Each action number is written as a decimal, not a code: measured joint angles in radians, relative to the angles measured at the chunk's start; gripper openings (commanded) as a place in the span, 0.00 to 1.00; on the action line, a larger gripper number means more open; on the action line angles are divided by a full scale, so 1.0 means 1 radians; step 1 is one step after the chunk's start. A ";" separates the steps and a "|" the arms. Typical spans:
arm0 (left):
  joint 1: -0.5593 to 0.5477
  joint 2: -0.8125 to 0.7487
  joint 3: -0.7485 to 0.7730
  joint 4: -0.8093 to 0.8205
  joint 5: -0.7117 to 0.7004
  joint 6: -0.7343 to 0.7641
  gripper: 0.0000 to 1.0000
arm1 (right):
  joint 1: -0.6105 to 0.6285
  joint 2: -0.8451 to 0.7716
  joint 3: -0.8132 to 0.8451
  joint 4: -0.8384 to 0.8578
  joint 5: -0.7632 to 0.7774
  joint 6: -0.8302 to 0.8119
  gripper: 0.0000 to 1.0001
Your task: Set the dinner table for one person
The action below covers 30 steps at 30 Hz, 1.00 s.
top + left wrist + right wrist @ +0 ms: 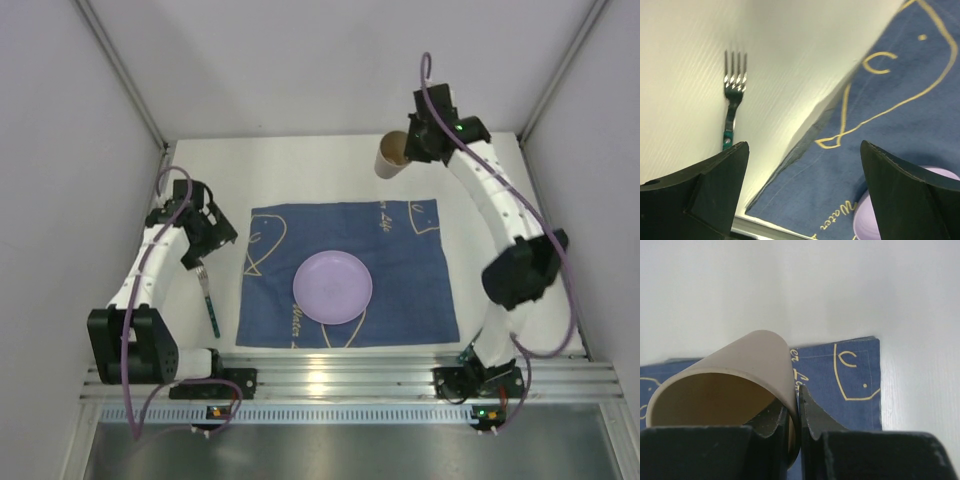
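Note:
The robot's left gripper will next move to the fork and close on the top of its green handle [206, 294] [728, 135], just below the metal neck.
The white dinner table [300, 170] carries a blue placemat [345, 272] with a lilac plate [332, 287] on it. A fork [207, 293] with a green handle lies on the table left of the mat, and its tines show in the left wrist view as the fork [734, 85]. My left gripper [207, 238] hangs open over the mat's left edge, and nothing sits between the open left gripper [805, 147] jaws. My right gripper [418, 143] is shut on the wall of a beige cup [392, 154] behind the mat's far right corner. One finger of the right gripper [799, 397] is inside the tilted cup [745, 367], the other outside.
Grey walls close in the table on the left, back and right. The aluminium rail [340, 375] with both arm bases runs along the near edge. The placemat [900, 115] fills the right of the left wrist view, with the plate [940, 174] behind the right finger.

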 measured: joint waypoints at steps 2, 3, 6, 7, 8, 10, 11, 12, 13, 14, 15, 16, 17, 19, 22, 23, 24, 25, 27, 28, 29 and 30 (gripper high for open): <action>0.019 -0.019 -0.062 0.004 -0.003 -0.022 0.98 | 0.000 -0.156 -0.105 0.010 0.003 0.001 0.00; 0.031 -0.023 -0.100 0.018 0.000 -0.034 0.98 | 0.000 -0.230 -0.154 0.010 0.004 0.000 0.00; 0.064 -0.017 -0.202 0.035 0.005 -0.063 0.98 | 0.000 -0.435 -0.346 0.037 0.003 0.001 0.00; 0.071 -0.013 -0.229 0.034 0.005 -0.071 0.98 | 0.000 -0.482 -0.404 0.034 0.001 0.002 0.00; 0.077 -0.013 -0.252 0.035 0.002 -0.080 0.98 | 0.000 -0.526 -0.477 0.053 -0.005 0.004 0.00; 0.082 -0.014 -0.275 0.034 -0.007 -0.091 0.97 | 0.000 -0.586 -0.623 0.069 -0.025 0.013 0.00; 0.083 -0.014 -0.279 0.036 -0.013 -0.094 0.97 | 0.000 -0.599 -0.686 0.076 -0.037 0.018 0.00; 0.084 -0.017 -0.279 0.038 -0.023 -0.097 0.97 | 0.000 -0.600 -0.743 0.075 -0.050 0.020 0.00; 0.084 -0.019 -0.279 0.042 -0.029 -0.097 0.97 | 0.000 -0.596 -0.780 0.075 -0.059 0.021 0.00; 0.084 -0.023 -0.281 0.047 -0.039 -0.097 0.96 | 0.000 -0.586 -0.809 0.074 -0.066 0.021 0.00; 0.084 -0.025 -0.285 0.054 -0.051 -0.095 0.96 | 0.000 -0.576 -0.826 0.075 -0.074 0.020 0.00; 0.084 -0.025 -0.290 0.060 -0.061 -0.091 0.96 | 0.000 -0.562 -0.831 0.075 -0.080 0.019 0.00; 0.084 -0.024 -0.299 0.069 -0.073 -0.086 0.95 | 0.000 -0.553 -0.830 0.084 -0.083 0.017 0.00; 0.084 -0.019 -0.325 0.087 -0.095 -0.077 0.93 | 0.000 -0.532 -0.819 0.112 -0.085 0.015 0.00; 0.084 0.023 -0.339 0.096 -0.113 -0.061 0.92 | -0.004 -0.487 -0.764 0.129 -0.087 0.011 0.00; 0.084 0.039 -0.339 0.103 -0.115 -0.057 0.91 | -0.006 -0.468 -0.739 0.137 -0.087 0.009 0.00; 0.085 0.060 -0.340 0.115 -0.117 -0.053 0.91 | -0.010 -0.452 -0.720 0.148 -0.086 0.008 0.00; 0.085 0.081 -0.341 0.128 -0.119 -0.050 0.89 | -0.014 -0.436 -0.701 0.156 -0.086 0.008 0.00; 0.086 0.095 -0.337 0.147 -0.104 -0.041 0.87 | -0.024 -0.407 -0.668 0.163 -0.080 0.008 0.00; 0.087 0.097 -0.337 0.152 -0.099 -0.038 0.84 | -0.030 -0.393 -0.657 0.170 -0.076 0.008 0.00; 0.087 0.098 -0.337 0.158 -0.095 -0.035 0.80 | -0.037 -0.381 -0.650 0.176 -0.074 0.008 0.00; 0.087 0.101 -0.338 0.171 -0.085 -0.032 0.77 | -0.045 -0.369 -0.648 0.184 -0.069 0.008 0.00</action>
